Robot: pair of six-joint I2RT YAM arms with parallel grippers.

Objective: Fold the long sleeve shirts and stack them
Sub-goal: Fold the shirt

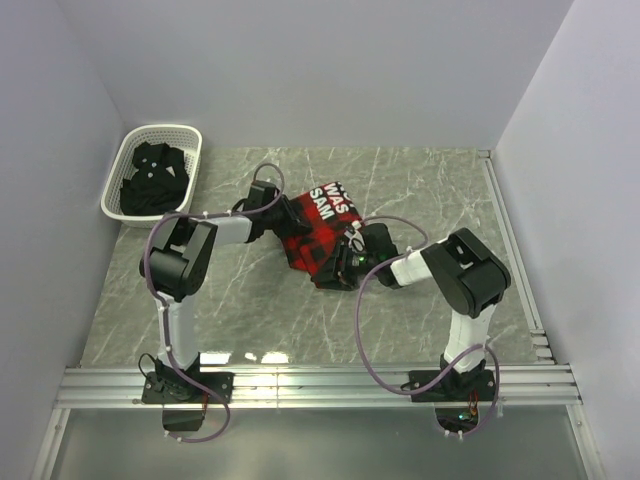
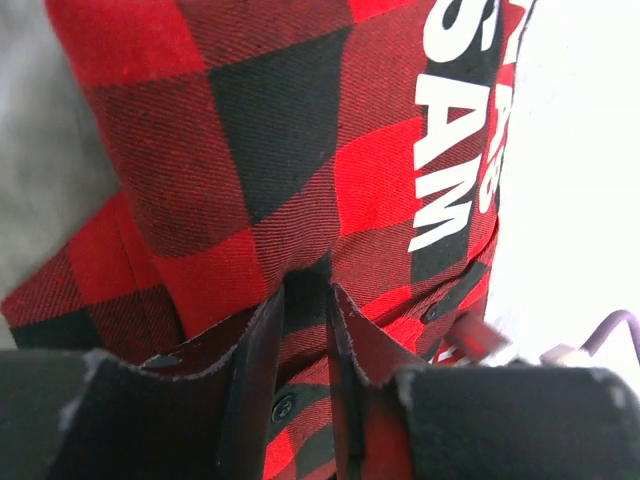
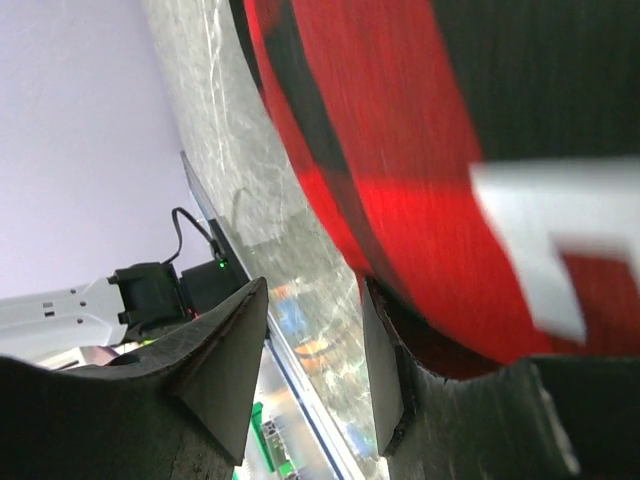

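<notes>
The flannel shirt sits crooked, near edge bunched, so next my left gripper regrips the shirt's side (image 1: pixel 297 242) while my right gripper spreads that edge out.
A red-and-black buffalo-check flannel shirt (image 1: pixel 325 238) lies bunched at the middle of the marble table (image 1: pixel 440 190), with white letters printed on the check at its far edge. My left gripper (image 1: pixel 290 216) comes onto its left side. In the left wrist view that gripper (image 2: pixel 307 292) has its fingers drawn close around a raised fold of the flannel (image 2: pixel 250 150) beside a dark button (image 2: pixel 283 407). My right gripper (image 1: pixel 347 262) sits at the shirt's near right edge. In the right wrist view it (image 3: pixel 314 290) is open, with only table between the fingers and flannel (image 3: pixel 400 150) draped against the outside of one finger. A black shirt (image 1: pixel 152 178) lies crumpled in the basket.
The white lattice basket (image 1: pixel 190 150) stands at the far left corner against the wall. Metal rails run along the table's near edge (image 1: pixel 320 380) and right edge (image 1: pixel 510 240). Purple cables loop from both arms over the table.
</notes>
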